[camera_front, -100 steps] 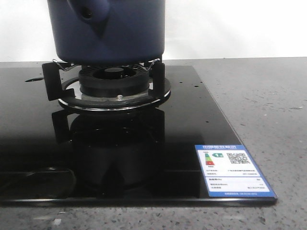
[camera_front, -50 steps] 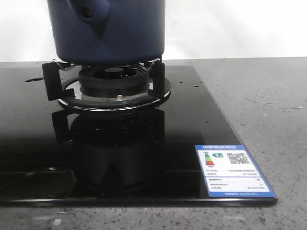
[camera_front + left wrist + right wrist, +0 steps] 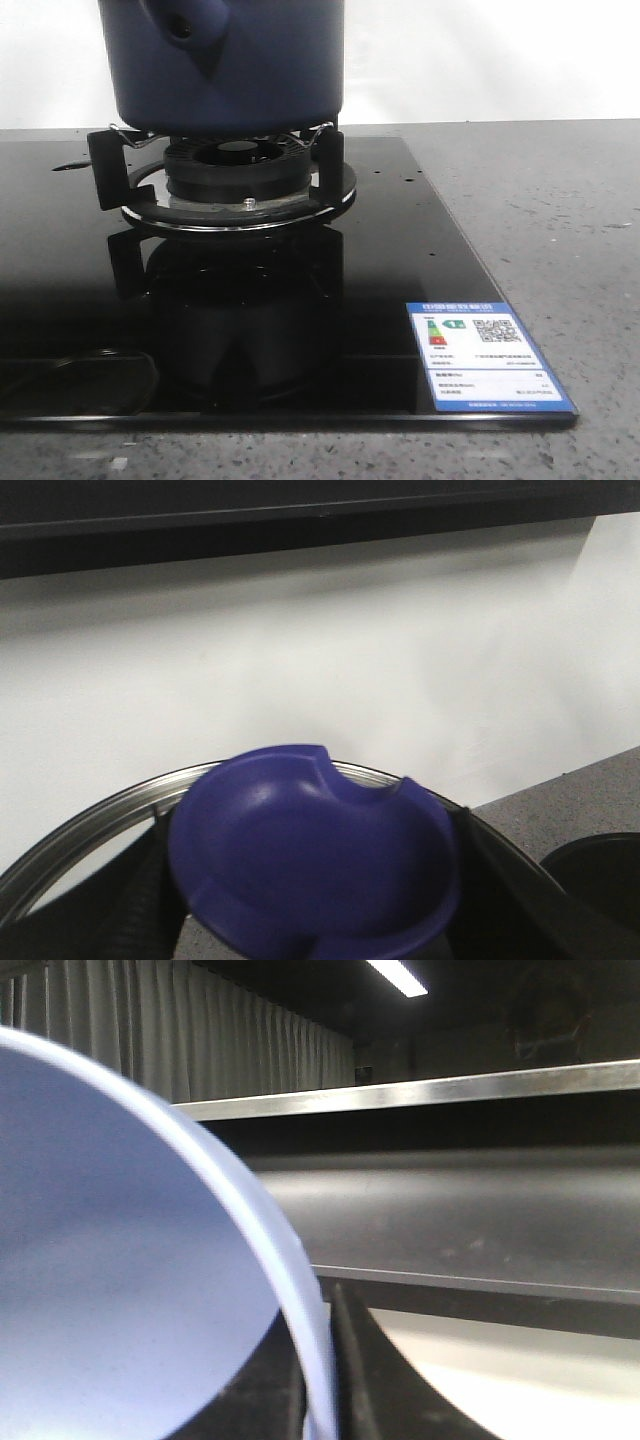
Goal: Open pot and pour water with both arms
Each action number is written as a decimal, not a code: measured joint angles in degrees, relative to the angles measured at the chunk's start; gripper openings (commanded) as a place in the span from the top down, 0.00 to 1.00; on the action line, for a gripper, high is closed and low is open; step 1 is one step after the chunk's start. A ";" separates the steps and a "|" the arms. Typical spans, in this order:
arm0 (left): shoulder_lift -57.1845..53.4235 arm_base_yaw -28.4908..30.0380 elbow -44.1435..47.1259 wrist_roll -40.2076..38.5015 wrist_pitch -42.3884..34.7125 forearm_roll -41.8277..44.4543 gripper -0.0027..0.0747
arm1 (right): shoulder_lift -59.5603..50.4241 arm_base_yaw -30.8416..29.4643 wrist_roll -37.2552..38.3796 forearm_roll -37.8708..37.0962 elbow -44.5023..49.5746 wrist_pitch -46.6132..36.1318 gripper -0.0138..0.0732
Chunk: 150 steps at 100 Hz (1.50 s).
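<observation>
My right gripper is going to set the light-blue bowl down on the grey speckled counter (image 3: 606, 203), beside the back half of the cooktop.
The dark navy pot (image 3: 230, 70) stands on the burner's supports at the back left, its handle stub (image 3: 185, 30) pointing toward me. Its top is cut off by the frame. Neither gripper shows in the front view. In the left wrist view my left gripper (image 3: 310, 880) is shut on a dark blue lid knob (image 3: 300, 850), with the lid's steel rim (image 3: 90, 815) curving behind it. In the right wrist view my right gripper (image 3: 322, 1380) is shut on the thin rim of a light-blue bowl (image 3: 120, 1290), which fills the left of that view.
A black gas burner (image 3: 238, 165) sits on a glossy black glass cooktop (image 3: 400, 250) with an energy label (image 3: 487, 355) at its near right corner. Grey speckled counter (image 3: 540, 200) lies to the right. A dark round object (image 3: 600, 880) shows beside the lid.
The pot and burner have not moved. A faint curved reflection in the cooktop's near left corner has shifted slightly.
</observation>
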 measured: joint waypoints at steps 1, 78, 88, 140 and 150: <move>0.00 0.00 0.00 0.00 0.00 0.00 0.47 | 0.00 0.00 0.00 0.00 0.00 0.00 0.89; 0.00 -6.73 0.00 0.00 1.28 0.00 0.47 | -6.45 -16.94 -2.36 1.65 -19.40 68.89 0.89; 0.00 -8.66 0.00 0.00 1.41 0.00 0.47 | -6.58 -24.48 2.29 1.77 -22.22 83.31 0.89; 0.00 -13.18 0.00 0.00 2.08 -0.42 0.47 | 4.37 -42.18 6.60 -0.90 -18.03 116.35 0.89; 0.00 -13.31 0.00 0.00 2.22 -0.55 0.47 | 5.19 -42.18 6.60 -0.90 -15.30 115.61 0.89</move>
